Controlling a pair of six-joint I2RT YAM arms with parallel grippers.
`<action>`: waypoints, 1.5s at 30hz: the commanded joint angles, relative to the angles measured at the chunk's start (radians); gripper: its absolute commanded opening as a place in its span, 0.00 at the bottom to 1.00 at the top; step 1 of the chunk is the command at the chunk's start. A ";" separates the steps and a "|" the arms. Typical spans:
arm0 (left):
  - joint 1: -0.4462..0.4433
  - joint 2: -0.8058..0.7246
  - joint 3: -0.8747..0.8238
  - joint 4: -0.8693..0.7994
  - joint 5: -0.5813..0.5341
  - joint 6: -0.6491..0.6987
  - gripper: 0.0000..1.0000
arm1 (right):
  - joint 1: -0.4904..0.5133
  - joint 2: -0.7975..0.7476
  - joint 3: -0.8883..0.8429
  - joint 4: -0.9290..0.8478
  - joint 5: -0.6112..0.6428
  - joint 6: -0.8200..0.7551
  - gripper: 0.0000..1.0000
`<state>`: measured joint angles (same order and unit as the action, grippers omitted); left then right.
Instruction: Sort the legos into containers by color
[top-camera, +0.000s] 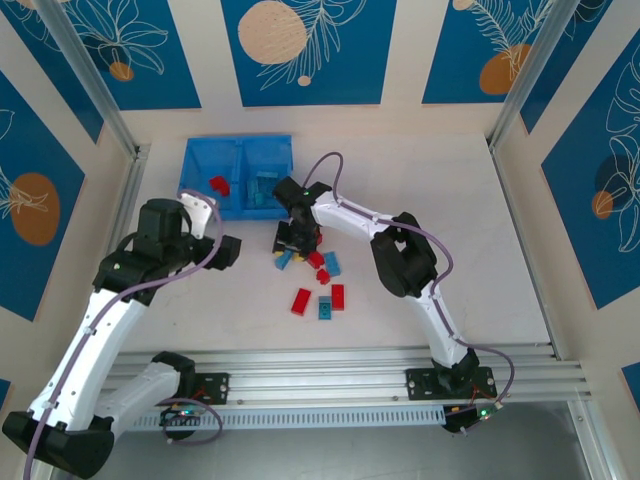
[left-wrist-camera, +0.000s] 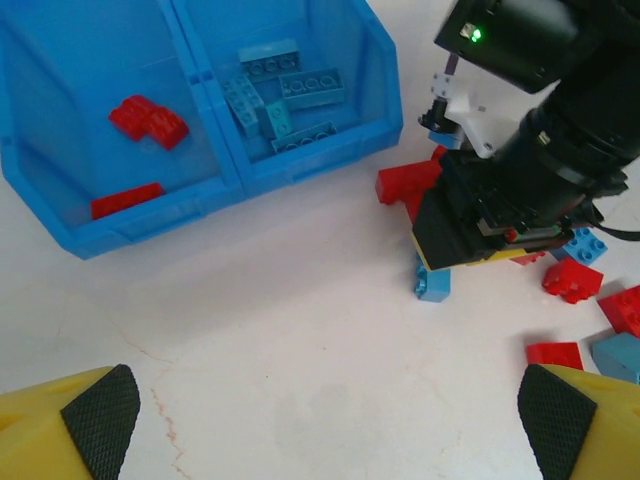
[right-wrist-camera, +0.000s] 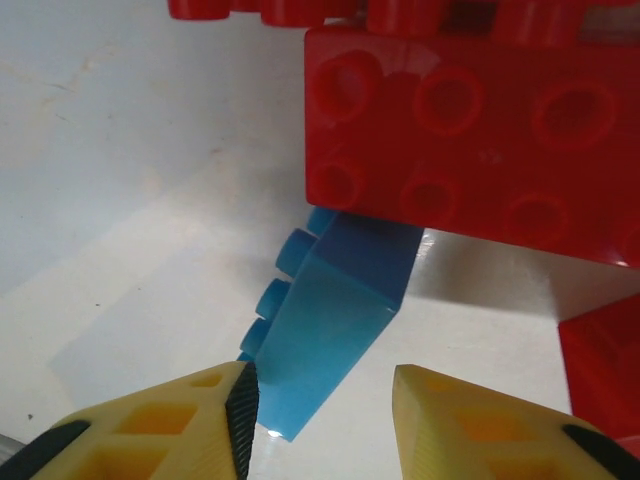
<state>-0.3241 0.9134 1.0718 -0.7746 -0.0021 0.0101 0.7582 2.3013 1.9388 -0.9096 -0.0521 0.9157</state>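
The red lego crowds the far end of the light blue lego, so the robot's right gripper needs to grab the light blue lego by its loose end (right-wrist-camera: 292, 392) and lift it clear.
The blue tray (top-camera: 238, 142) stands at the back left; its left compartment holds red legos (top-camera: 217, 185), its right one light blue legos (top-camera: 263, 190). The left wrist view shows the same split: red legos (left-wrist-camera: 148, 118) left of the middle wall, light blue legos (left-wrist-camera: 285, 95) right of it. My right gripper (top-camera: 295, 240) is down in the loose pile, open, its fingers straddling a light blue lego (right-wrist-camera: 335, 320) that lies on its side under a big red lego (right-wrist-camera: 470, 130). The left pad (right-wrist-camera: 242, 405) is at the brick's studded side; the right finger stands apart. My left gripper (left-wrist-camera: 325, 420) hovers open over bare table.
More loose legos lie near the pile: red (top-camera: 300, 300), light blue (top-camera: 326, 309), red (top-camera: 338, 296), light blue (top-camera: 331, 263). A light blue lego (left-wrist-camera: 433, 283) stands by the right gripper. Walls close the table at left, back and right.
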 joint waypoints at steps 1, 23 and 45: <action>-0.006 0.011 0.031 0.016 -0.025 -0.021 1.00 | 0.010 0.004 0.000 -0.036 0.039 -0.013 0.41; -0.006 0.040 0.029 0.019 0.004 -0.005 1.00 | 0.020 0.119 0.053 -0.037 0.058 -0.048 0.46; -0.006 0.021 0.001 0.081 -0.041 -0.088 1.00 | 0.043 -0.163 0.218 0.092 0.321 -0.447 0.19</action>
<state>-0.3241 0.9569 1.0752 -0.7311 -0.0105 -0.0360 0.7971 2.1078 2.0678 -0.8783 0.1448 0.6174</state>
